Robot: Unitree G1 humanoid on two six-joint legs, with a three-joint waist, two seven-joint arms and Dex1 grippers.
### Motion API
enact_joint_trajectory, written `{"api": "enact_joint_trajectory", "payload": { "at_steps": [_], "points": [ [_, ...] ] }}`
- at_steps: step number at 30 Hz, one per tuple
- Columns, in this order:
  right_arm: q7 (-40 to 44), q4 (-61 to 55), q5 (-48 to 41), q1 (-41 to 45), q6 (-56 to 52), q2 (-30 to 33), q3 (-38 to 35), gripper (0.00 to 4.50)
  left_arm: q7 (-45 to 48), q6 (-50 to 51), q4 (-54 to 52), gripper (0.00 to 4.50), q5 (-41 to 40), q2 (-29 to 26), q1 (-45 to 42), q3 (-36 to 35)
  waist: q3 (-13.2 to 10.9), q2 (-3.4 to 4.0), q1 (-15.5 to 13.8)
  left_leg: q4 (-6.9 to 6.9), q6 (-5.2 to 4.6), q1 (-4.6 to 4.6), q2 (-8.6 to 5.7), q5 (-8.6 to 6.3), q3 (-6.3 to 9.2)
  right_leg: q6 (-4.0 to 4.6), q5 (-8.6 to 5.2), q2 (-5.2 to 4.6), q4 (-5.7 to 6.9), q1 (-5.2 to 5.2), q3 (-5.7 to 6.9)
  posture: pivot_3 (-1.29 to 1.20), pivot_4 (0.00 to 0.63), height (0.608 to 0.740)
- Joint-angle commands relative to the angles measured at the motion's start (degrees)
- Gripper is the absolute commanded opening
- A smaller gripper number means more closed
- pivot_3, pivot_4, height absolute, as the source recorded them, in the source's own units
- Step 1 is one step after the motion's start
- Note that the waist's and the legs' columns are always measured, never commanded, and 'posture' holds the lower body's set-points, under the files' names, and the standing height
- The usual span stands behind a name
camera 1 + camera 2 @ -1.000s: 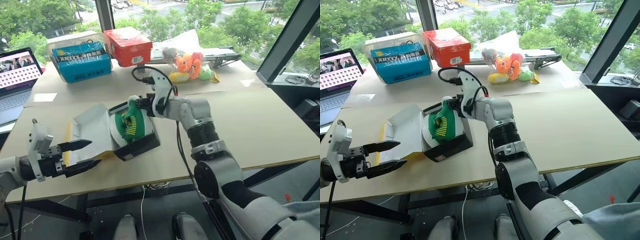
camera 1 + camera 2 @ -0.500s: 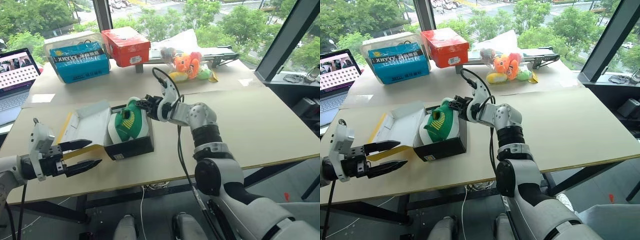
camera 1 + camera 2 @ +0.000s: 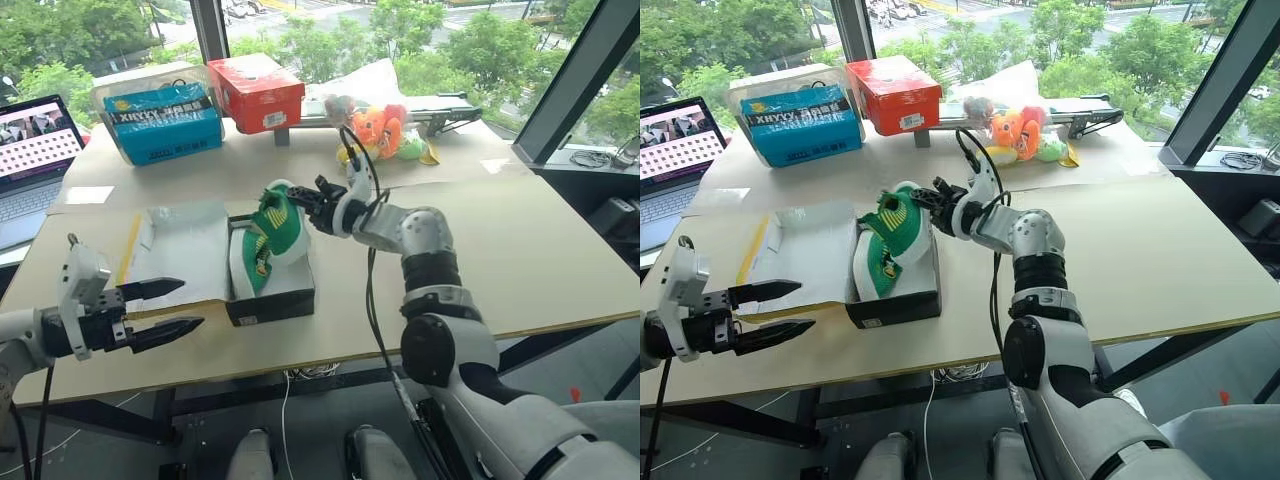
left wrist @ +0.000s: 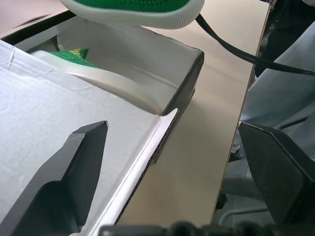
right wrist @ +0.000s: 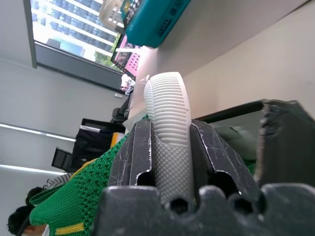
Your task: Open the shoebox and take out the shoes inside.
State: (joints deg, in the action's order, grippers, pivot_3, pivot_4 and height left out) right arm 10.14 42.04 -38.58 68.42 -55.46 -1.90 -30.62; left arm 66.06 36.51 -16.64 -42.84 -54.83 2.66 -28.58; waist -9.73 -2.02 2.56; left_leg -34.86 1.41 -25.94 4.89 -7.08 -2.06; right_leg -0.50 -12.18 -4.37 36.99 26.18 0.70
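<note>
My right gripper holds the green shoe. It will let go of the shoe on the bare table [image 3: 402, 243] in front of the plush toys, beside the shoebox.
The shoebox [image 3: 270, 306] stands open on the table, its black base toward me and its lid [image 3: 180, 245] lying back to the left with the white inside up. My right gripper [image 3: 308, 205] is shut on the white heel rim [image 5: 170, 147] of one green shoe [image 3: 283, 220], held tilted above the box's far right corner. The other green shoe [image 3: 246, 268] lies inside the box, white sole [image 4: 106, 81] toward the lid. Near the table's front left edge, my left gripper [image 3: 188, 304] is open and holds nothing, pointing at the lid's front edge.
At the back of the table stand a blue box [image 3: 160, 122], a red box [image 3: 258, 92] and a heap of plush toys [image 3: 378, 130]. A laptop [image 3: 35, 145] sits open at the far left. A black cable loops over my right wrist.
My right gripper rolled and moved right, tipping the held shoe up out of the box. The box turned squarer to the table edge and its lid dropped flatter. My left gripper stayed put.
</note>
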Motion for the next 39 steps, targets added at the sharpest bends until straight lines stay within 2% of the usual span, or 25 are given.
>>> {"api": "enact_joint_trajectory", "payload": {
  "at_steps": [1, 8, 12, 16, 19, 23, 33, 35, 36, 39],
  "points": [
    [-0.84, -4.57, -3.65, 0.28, -0.12, 3.76, -2.77, 0.57, 0.59, -0.57, 0.12, 4.50, 0.06, -1.29, -1.28, -0.04, 0.00, 0.00, -0.03, 0.00, 0.00, 0.00, 0.00, 0.00, 0.00, -0.02, 0.01, 0.00, 0.00, 0.00, -0.01, 0.00, 0.150, 0.732],
    [-1.96, -6.64, -4.68, -1.95, -0.33, 10.42, -4.20, 0.57, 1.24, -0.87, 1.07, 4.50, 0.32, -1.51, -2.46, 1.06, -0.01, 0.00, -0.08, -0.01, 0.00, -0.02, -0.01, 0.00, 0.00, -0.03, 0.01, 0.00, -0.01, 0.00, -0.01, 0.00, 0.150, 0.732],
    [-0.14, -4.57, -2.33, -2.88, 1.86, 14.25, -2.10, 0.57, 1.57, -1.10, 1.71, 4.50, 0.76, -1.58, -3.23, 1.75, -0.01, 0.02, 0.05, -0.01, -0.01, -0.01, -0.02, 0.00, 0.00, -0.02, 0.00, 0.00, -0.01, 0.00, -0.03, 0.00, 0.150, 0.732],
    [5.26, 6.86, 9.70, -5.74, 17.15, 19.70, 6.01, 0.57, 2.00, -1.07, 2.20, 4.50, 0.72, -1.72, -4.38, 2.39, -0.01, 0.01, 0.10, -0.01, -0.01, 0.01, -0.02, 0.00, 0.00, -0.03, 0.00, 0.03, -0.01, 0.00, -0.06, 0.00, 0.150, 0.732],
    [8.18, 13.68, 13.94, -5.44, 23.39, 20.53, 9.60, 0.57, 2.23, -1.16, 2.70, 4.50, 1.02, -1.75, -4.97, 2.82, -0.02, 0.02, 0.08, 0.00, -0.01, 0.01, -0.04, 0.00, -0.01, 0.12, -0.10, 0.02, -0.08, -0.02, -0.08, 0.00, 0.150, 0.732],
    [9.32, 19.66, 19.04, -5.21, 30.06, 20.61, 12.83, 0.57, 2.25, -0.97, 2.70, 4.50, 0.95, -1.75, -5.21, 2.72, -0.05, 0.05, 0.87, -0.02, -0.02, 0.12, -0.04, 0.00, -0.02, -0.10, 0.04, 0.11, -0.05, -0.08, -0.24, 0.00, 0.150, 0.732],
    [9.57, 21.88, 25.14, -4.89, 36.93, 22.19, 17.57, 0.57, 2.11, -0.64, 2.37, 4.50, 0.78, -1.58, -5.15, 2.60, -0.04, 0.04, 0.90, 0.00, -0.01, 0.43, -0.06, 0.00, -0.02, 0.18, -0.12, 0.07, -0.02, -0.36, -0.28, 0.00, 0.150, 0.732],
    [9.64, 21.98, 24.96, -4.80, 36.94, 22.51, 17.04, 1.50, 2.14, -0.70, 2.46, 4.50, 0.82, -1.55, -5.22, 2.69, -0.04, 0.04, 0.78, 0.00, 0.00, 0.46, -0.07, 0.00, -0.02, 0.20, -0.13, 0.05, -0.03, -0.41, -0.27, 0.00, 0.150, 0.732],
    [9.81, 21.98, 24.97, -4.78, 36.91, 22.65, 16.90, 1.65, 2.15, -0.72, 2.47, 4.50, 0.82, -1.53, -5.24, 2.72, -0.04, 0.04, 0.71, -0.01, 0.00, 0.47, -0.07, 0.00, -0.02, 0.20, -0.13, 0.05, -0.04, -0.43, -0.26, 0.00, 0.150, 0.732],
    [9.96, 21.94, 25.12, -4.66, 36.78, 22.90, 16.75, 2.70, 2.14, -0.72, 2.43, 4.50, 0.79, -1.47, -5.27, 2.79, -0.04, 0.05, 0.62, -0.01, 0.00, 0.47, -0.07, -0.01, -0.02, 0.19, -0.13, 0.04, -0.10, -0.47, -0.26, 0.00, 0.150, 0.732]
  ]
}}
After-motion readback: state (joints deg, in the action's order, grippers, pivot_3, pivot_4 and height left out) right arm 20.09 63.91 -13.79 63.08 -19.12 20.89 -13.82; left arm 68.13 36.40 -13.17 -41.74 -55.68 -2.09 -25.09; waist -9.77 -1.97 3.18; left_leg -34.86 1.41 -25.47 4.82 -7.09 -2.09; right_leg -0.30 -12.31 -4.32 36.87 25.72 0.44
